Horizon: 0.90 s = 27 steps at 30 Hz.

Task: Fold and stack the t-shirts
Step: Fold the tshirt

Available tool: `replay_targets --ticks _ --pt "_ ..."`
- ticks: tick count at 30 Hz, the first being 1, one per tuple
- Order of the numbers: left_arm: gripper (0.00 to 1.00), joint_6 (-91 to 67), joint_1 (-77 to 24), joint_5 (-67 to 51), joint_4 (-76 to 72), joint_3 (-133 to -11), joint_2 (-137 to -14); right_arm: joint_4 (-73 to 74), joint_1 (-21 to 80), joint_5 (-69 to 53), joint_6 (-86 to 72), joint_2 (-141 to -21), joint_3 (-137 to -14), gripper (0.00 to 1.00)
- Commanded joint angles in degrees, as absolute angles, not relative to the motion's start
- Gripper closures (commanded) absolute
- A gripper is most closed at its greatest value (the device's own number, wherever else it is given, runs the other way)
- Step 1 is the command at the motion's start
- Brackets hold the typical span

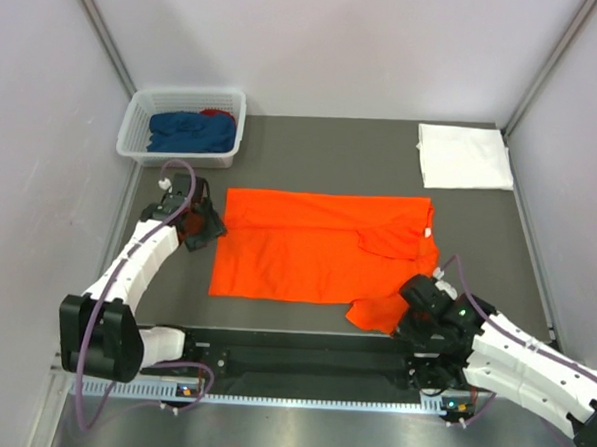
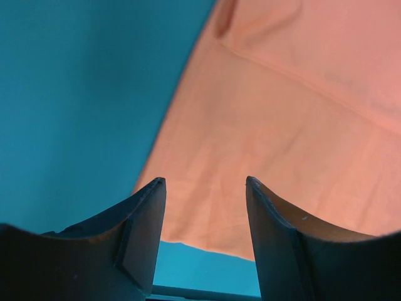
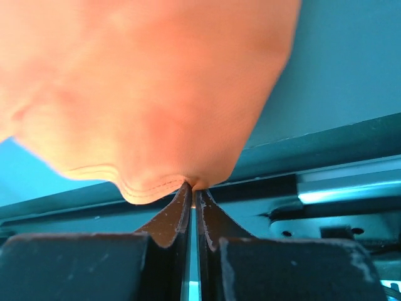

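Observation:
I should next move my left gripper to the orange t-shirt's near hem corner [image 1: 213, 293], by the front edge of the table, and close it there.
An orange t-shirt [image 1: 317, 247] lies spread on the dark table, one sleeve folded in at its right. My right gripper [image 1: 412, 298] is shut on the shirt's near right sleeve hem [image 3: 156, 182] and holds it pinched between the fingertips, near the table's front edge. My left gripper [image 1: 210, 226] is open beside the shirt's left edge, its fingers [image 2: 147, 216] hovering over the orange cloth [image 2: 282, 138] at a corner. A folded white t-shirt [image 1: 465, 156] lies at the back right.
A white basket [image 1: 137, 125] at the back left holds blue and red clothes [image 1: 191, 130]. A black rail [image 1: 301, 359] runs along the table's near edge by the arm bases. Grey walls close in both sides.

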<state>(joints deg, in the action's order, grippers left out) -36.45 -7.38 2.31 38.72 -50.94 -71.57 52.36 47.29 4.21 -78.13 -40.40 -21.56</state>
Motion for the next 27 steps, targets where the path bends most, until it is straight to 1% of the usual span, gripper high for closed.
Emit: replay_targets --ticks 1,4,12,20,21,22,23,25,27 --pt "0.42 -38.8 -6.6 10.4 44.1 -54.5 -67.9 54.8 48.3 8.3 -77.1 -39.7 -26.1 1.0" --pt "0.46 -41.4 -6.0 11.1 44.4 -51.7 -65.0 55.1 48.3 9.7 -75.2 -41.8 -28.2 1.0" --pt "0.46 -51.1 -5.5 3.2 44.3 -42.7 -60.7 52.9 48.3 11.3 -73.0 -42.7 -30.8 1.0" --pt "0.48 -57.0 -5.5 0.9 44.5 -38.3 -58.8 54.4 48.3 14.9 -71.0 -43.4 -33.7 1.0" --pt "0.52 -57.8 -5.5 0.7 44.7 -38.0 -58.4 54.8 48.3 15.5 -70.8 -43.9 -34.0 1.0" --pt "0.54 -58.4 -5.5 2.9 45.6 -37.8 -57.6 54.9 48.3 15.6 -70.6 -44.0 -34.4 1.0" --pt "0.54 -60.4 -5.5 4.5 49.2 -38.3 -57.5 54.9 48.3 15.7 -70.4 -44.0 -34.8 1.0" --pt "0.55 -60.6 -5.5 8.0 50.7 -38.8 -56.7 54.8 48.3 15.9 -70.0 -43.9 -34.9 1.0" --pt "0.55 -60.8 -5.5 8.6 51.6 -38.8 -56.0 54.6 48.3 16.0 -69.6 -43.9 -34.8 1.0"
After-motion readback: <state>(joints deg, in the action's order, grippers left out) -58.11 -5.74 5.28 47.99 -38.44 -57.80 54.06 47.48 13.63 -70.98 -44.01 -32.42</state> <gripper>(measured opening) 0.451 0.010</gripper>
